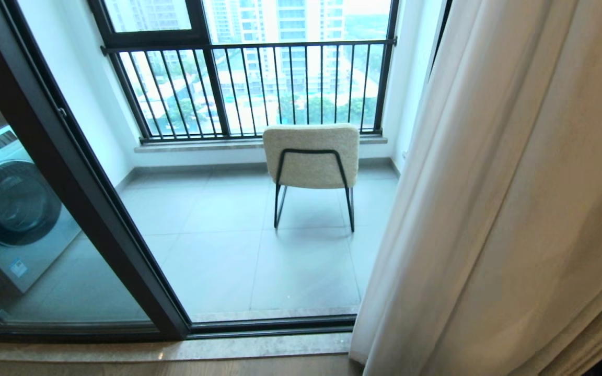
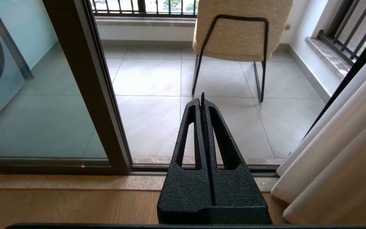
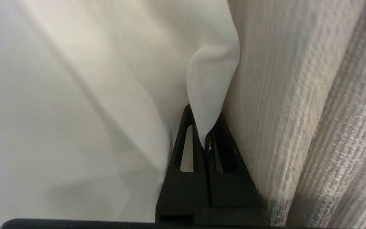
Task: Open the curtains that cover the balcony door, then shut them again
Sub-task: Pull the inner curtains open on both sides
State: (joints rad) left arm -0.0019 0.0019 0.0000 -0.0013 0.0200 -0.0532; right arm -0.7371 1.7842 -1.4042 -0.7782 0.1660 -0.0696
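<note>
I should use my right gripper to let go of the white curtain's pinched fold high (image 1: 587, 86) among the gathered curtains beside the balcony doorway.
The sheer white curtains (image 1: 489, 209) hang gathered at the right of the head view, leaving the glass of the balcony door (image 1: 71, 172) uncovered. Neither arm shows in that view. In the right wrist view my right gripper (image 3: 204, 133) is shut on a pinched fold of the white curtain (image 3: 211, 79), which rises out from between the black fingers. In the left wrist view my left gripper (image 2: 202, 98) is shut and empty, low in front of the door frame (image 2: 87, 89). It is well apart from the curtains (image 2: 338, 152).
A thicker tan drape (image 3: 297, 111) presses against the right gripper's side. Beyond the glass stand a beige chair (image 1: 311, 156), a washing machine (image 1: 13, 209) and the black-barred railing window (image 1: 259, 89). A stone threshold (image 1: 175, 347) borders the wooden floor.
</note>
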